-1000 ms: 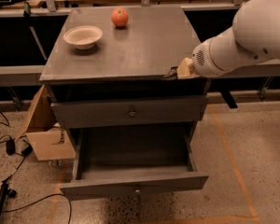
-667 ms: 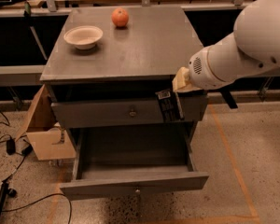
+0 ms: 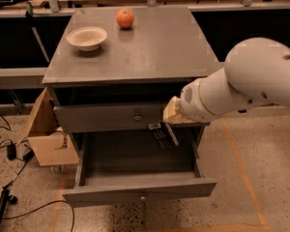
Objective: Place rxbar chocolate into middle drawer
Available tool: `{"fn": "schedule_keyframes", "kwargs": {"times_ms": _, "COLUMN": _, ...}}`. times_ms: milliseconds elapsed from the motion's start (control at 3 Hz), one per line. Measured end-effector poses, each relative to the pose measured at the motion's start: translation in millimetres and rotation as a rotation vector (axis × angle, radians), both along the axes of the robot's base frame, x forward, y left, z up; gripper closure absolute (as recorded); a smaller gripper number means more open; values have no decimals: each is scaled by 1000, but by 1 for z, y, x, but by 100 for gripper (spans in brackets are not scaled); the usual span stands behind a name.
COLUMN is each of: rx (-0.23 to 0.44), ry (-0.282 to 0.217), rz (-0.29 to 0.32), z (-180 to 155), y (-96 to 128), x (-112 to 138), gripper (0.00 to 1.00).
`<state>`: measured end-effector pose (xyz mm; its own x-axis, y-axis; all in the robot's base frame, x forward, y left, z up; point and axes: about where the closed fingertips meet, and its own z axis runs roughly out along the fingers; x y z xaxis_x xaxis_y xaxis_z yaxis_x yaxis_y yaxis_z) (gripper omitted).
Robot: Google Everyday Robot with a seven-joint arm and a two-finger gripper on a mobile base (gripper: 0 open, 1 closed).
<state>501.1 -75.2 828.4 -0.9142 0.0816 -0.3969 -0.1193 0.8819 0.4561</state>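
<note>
Next, my gripper lets go of the rxbar chocolate near the middle of the open drawer's grey bottom [image 3: 123,166], behind the drawer's front panel.
The middle drawer [image 3: 140,190] is pulled out below the cabinet, and its grey inside [image 3: 130,161] holds nothing I can see. My gripper [image 3: 163,135] hangs from the white arm [image 3: 241,88], just under the closed upper drawer front [image 3: 111,117] and over the back right of the open drawer. It is shut on a small dark flat bar with a pale patch, the rxbar chocolate [image 3: 157,132], which is held above the drawer floor.
A white bowl [image 3: 87,37] and an orange round fruit [image 3: 125,18] sit on the cabinet top [image 3: 154,52]. A cardboard box [image 3: 46,137] leans against the cabinet's left side. Cables lie on the floor at the left [image 3: 14,153].
My gripper has moved down and left from the cabinet top's right front edge, past the upper drawer front, to over the open middle drawer, with the bar in it.
</note>
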Motion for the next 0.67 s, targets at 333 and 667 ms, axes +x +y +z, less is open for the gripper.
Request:
{"fn": "schedule_keyframes", "kwargs": {"times_ms": 333, "rx": 38, "ry": 66, "rz": 2, "z": -45, "y": 13, "x": -9, "gripper": 100}}
{"fn": "schedule_keyframes", "kwargs": {"times_ms": 667, "rx": 73, "ry": 97, "rz": 41, "z": -100, "y": 34, "x": -4, "gripper": 100}}
